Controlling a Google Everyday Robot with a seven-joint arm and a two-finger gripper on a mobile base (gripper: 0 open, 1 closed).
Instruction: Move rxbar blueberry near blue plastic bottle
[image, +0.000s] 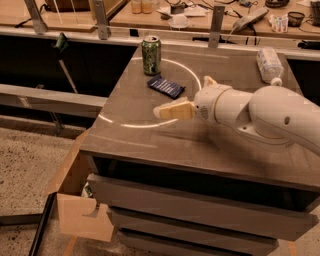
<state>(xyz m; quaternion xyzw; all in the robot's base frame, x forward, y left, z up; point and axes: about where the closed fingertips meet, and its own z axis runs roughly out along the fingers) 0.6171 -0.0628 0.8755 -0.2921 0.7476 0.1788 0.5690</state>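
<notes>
Next, I grab the rxbar blueberry by its near end (176, 91), farther from the green soda can.
The rxbar blueberry (166, 86), a flat dark navy bar, lies on the grey table top (145, 145) just in front of a green soda can. The blue plastic bottle (269, 65), clear with a white cap, lies on its side at the table's far right. My gripper (191, 96) hovers over the table's middle, a little in front of and to the right of the bar. It is open and empty: one tan finger (174, 110) points left, and the other fingertip (209, 80) shows behind it. The white arm reaches in from the right.
A green soda can (151, 55) stands upright behind the bar. A white arc is painted on the table top. Drawers sit below the table, a cardboard box (80, 212) at its lower left, and cluttered benches behind.
</notes>
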